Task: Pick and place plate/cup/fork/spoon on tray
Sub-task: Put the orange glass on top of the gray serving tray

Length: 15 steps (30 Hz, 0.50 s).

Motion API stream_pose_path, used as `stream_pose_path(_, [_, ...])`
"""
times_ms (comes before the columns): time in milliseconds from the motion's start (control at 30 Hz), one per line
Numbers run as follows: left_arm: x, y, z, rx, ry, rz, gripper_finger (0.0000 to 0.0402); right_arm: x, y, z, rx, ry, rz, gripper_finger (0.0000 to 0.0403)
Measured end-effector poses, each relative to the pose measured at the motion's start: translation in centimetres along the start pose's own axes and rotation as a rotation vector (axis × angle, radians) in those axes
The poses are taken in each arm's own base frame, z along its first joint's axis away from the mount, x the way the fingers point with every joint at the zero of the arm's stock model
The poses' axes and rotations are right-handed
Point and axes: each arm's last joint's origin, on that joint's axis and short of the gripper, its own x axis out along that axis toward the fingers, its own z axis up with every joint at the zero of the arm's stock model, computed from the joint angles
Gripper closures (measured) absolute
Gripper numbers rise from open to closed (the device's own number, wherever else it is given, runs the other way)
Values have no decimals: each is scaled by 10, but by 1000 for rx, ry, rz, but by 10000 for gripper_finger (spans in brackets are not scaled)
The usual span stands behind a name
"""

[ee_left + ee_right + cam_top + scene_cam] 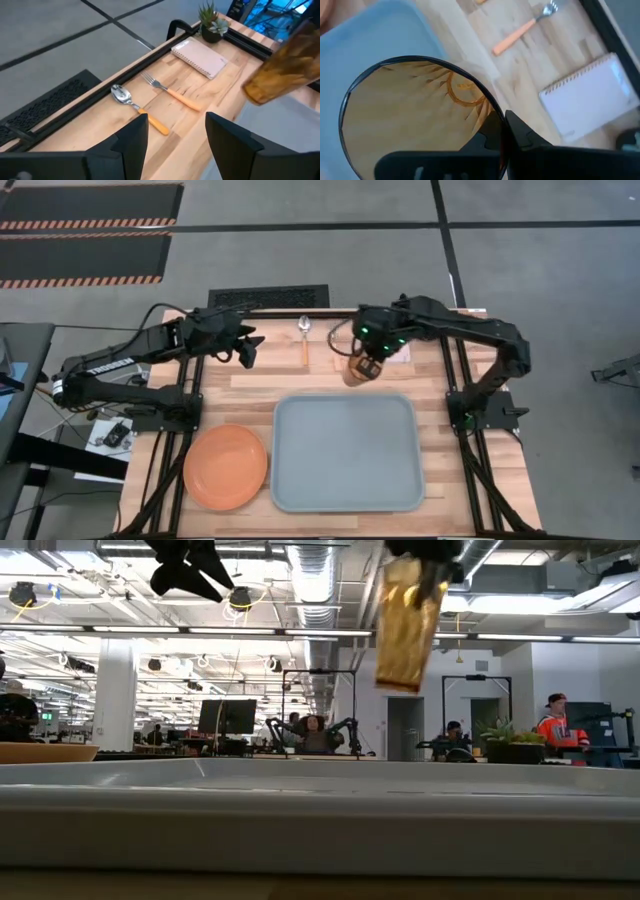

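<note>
I need to set the amber cup down with my right gripper inside the grey-blue tray's far corner (396, 410), the one nearest the pink pad.
My right gripper (366, 363) is shut on the amber cup (357, 371), which it holds in the air over the table's far part, just beyond the far rim of the grey-blue tray (345, 452). In the low view the cup (405, 620) hangs well above the tray (320, 800). My left gripper (247, 352) is open and empty, in the air near the far left. The spoon (135, 105) and the fork (170, 92) lie flat on the wood by the far edge. The orange plate (226, 465) lies on the table left of the tray. My right gripper holds the cup by its wall at the rim (501, 125), one finger inside the cup (490, 137) and one outside (530, 140). The fingers come from above. The cup is lifted clear, mouth up, slightly tilted, hanging below the fingers.
A pale pink pad (200, 57) and a small potted plant (212, 25) sit at the table's far right. The tray's inside is bare. People and other equipment show in the room beyond the table.
</note>
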Motion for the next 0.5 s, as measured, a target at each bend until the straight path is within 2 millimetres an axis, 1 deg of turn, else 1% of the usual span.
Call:
stream_pose_path(100, [0, 0, 1, -9, -5, -2, 217, -6, -1, -23, 32, 15, 5, 393])
stream_pose_path(200, [0, 0, 1, -14, -7, -3, 217, -6, -8, -54, 76, 48, -4, 396])
stream_pose_path(333, [0, 0, 1, -12, -6, -1, 217, 9, -25, -86, 186, 134, -19, 394])
stream_pose_path(433, [0, 0, 1, -14, -7, -1, 217, 22, -33, -102, 242, 168, -33, 390])
stream_pose_path(500, [0, 0, 1, -14, -7, -1, 217, 31, -35, -109, 258, 188, -39, 391])
